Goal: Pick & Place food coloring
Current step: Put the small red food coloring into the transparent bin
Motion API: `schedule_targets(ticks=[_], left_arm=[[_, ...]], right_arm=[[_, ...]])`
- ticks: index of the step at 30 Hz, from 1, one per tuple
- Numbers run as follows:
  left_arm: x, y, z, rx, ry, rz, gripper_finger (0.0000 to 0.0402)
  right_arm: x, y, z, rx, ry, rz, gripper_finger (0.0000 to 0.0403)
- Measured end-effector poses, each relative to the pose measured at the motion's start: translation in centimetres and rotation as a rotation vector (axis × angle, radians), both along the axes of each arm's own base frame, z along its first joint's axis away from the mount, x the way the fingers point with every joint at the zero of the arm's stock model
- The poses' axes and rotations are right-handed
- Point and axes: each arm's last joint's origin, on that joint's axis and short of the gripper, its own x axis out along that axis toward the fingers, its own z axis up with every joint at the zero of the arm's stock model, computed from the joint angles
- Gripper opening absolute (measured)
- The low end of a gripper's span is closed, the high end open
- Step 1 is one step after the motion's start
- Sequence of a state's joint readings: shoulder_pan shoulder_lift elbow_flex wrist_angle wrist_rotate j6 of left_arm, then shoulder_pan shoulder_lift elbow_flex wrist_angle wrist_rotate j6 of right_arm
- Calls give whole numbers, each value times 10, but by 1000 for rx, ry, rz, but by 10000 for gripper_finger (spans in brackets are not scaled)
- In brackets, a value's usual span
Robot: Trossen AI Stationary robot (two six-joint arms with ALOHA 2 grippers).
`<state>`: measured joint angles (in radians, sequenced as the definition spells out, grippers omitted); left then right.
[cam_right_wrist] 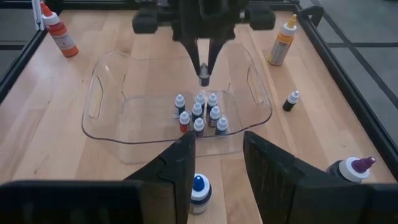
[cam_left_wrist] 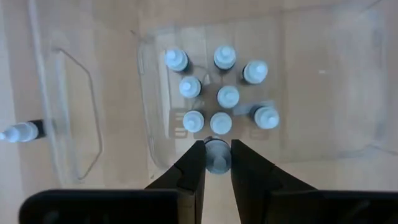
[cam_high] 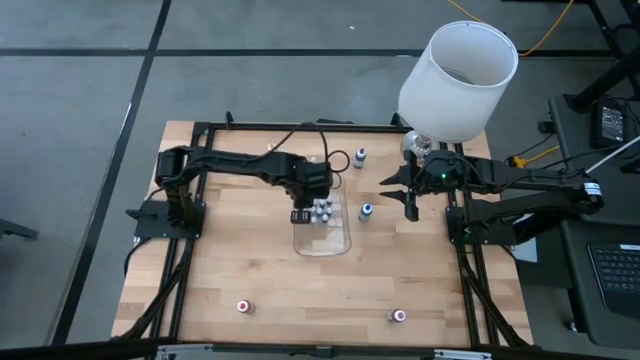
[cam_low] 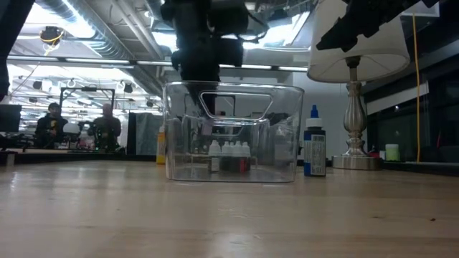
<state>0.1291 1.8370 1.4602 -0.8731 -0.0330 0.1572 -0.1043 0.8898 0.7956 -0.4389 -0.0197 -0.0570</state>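
Next, my left gripper puts the tiny bottle down beside the clustered bottles near the clear plastic tray's corner (cam_high: 306,201) (cam_left_wrist: 182,142).
Several tiny food-coloring bottles with whitish caps (cam_left_wrist: 217,93) stand clustered on the floor of the clear plastic tray (cam_high: 338,243), also seen in the right wrist view (cam_right_wrist: 199,115) and the low view (cam_low: 228,150). My left gripper (cam_left_wrist: 217,146) hangs over that cluster, pointing down, shut on one more tiny bottle (cam_left_wrist: 217,158). My right gripper (cam_right_wrist: 217,140) is open and holds nothing; it hovers at the tray's right side (cam_high: 398,195), over a blue-capped bottle (cam_right_wrist: 199,190) standing on the table. My left gripper pinches one tiny bottle (cam_right_wrist: 204,78) between its two fingertips, coming from above and pointing down. The bottle's whitish cap top (cam_left_wrist: 217,160) shows between the fingers. It hangs upright at the fingertips, lifted clear above the bottles in the tray.
A big white lampshade (cam_high: 458,75) on a metal stand rises at the far right corner. Loose bottles stand around: blue ones (cam_high: 360,157) (cam_high: 366,211), red-capped ones near the front edge (cam_high: 243,306) (cam_high: 399,316), orange (cam_right_wrist: 59,28), yellow (cam_right_wrist: 283,34), a small dark one (cam_right_wrist: 290,101). People sit in the room beyond.
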Motion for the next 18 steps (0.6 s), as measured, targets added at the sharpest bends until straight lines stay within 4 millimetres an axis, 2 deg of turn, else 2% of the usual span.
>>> schedule_targets(ticks=[8, 18], left_arm=[[-7, 6, -29, 11, 7, -16, 56], [-11, 10, -44, 16, -10, -5, 56]], right_arm=[[0, 0, 0, -1, 0, 1, 138], [0, 0, 0, 0, 0, 0, 138]])
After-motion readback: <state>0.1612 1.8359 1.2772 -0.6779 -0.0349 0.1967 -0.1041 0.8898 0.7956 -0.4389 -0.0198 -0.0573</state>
